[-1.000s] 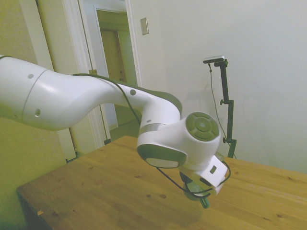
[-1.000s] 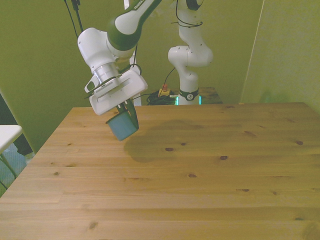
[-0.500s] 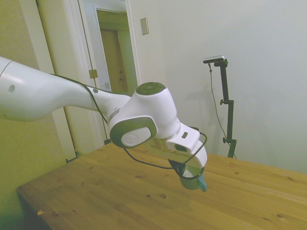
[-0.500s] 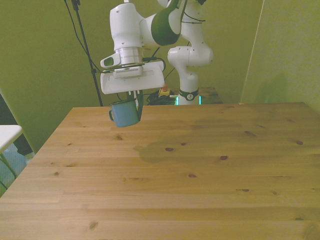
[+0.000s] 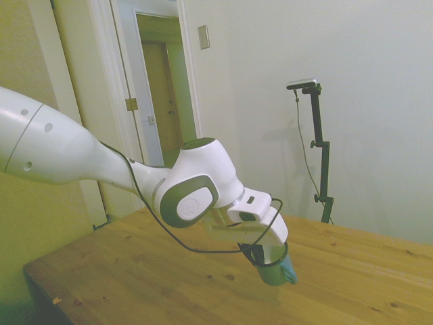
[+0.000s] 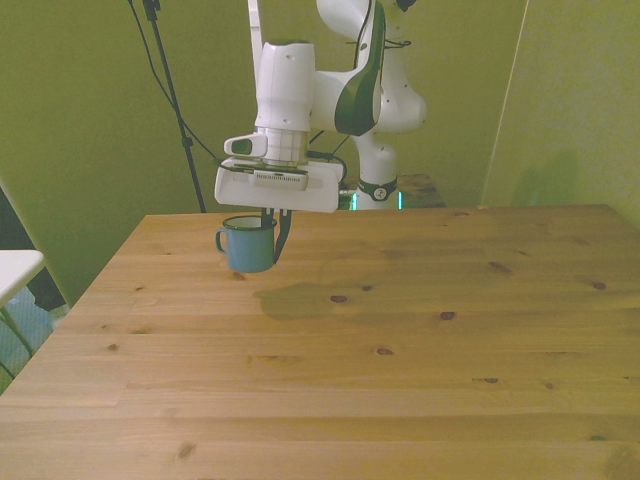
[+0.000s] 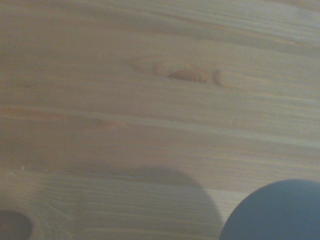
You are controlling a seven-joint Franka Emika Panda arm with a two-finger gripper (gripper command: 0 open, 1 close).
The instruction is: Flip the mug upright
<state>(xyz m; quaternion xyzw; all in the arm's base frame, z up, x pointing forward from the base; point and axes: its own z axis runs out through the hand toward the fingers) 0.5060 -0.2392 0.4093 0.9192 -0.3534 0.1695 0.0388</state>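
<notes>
I should use my gripper to set the teal-green mug down upright on the wooden table (image 6: 263,303), beside the dark knot that lies in the mug's shadow.
The teal-green mug (image 6: 245,247) is upright with its mouth up and its loop handle toward the front view's left. It is held low over the wooden table (image 6: 400,380), near the far left corner. Its shadow lies apart from it, toward the front view's right. My gripper (image 6: 272,238) points down at a slight tilt and is shut on the mug's rim, on the side away from the handle. From the side, the mug (image 5: 275,269) hangs under the gripper (image 5: 260,256). In the wrist view the mug (image 7: 275,212) is only a blurred dark teal curve over the wood grain.
The table's left edge (image 6: 95,290) runs close to the mug. A white object (image 6: 12,270) stands beyond that edge. A doorway (image 5: 159,88) and a plain wall lie behind the table in the side view.
The wrist has turned until the hand points down at a slight tilt. The mug has gone from tilted to upright and has come lower toward the table, still gripped.
</notes>
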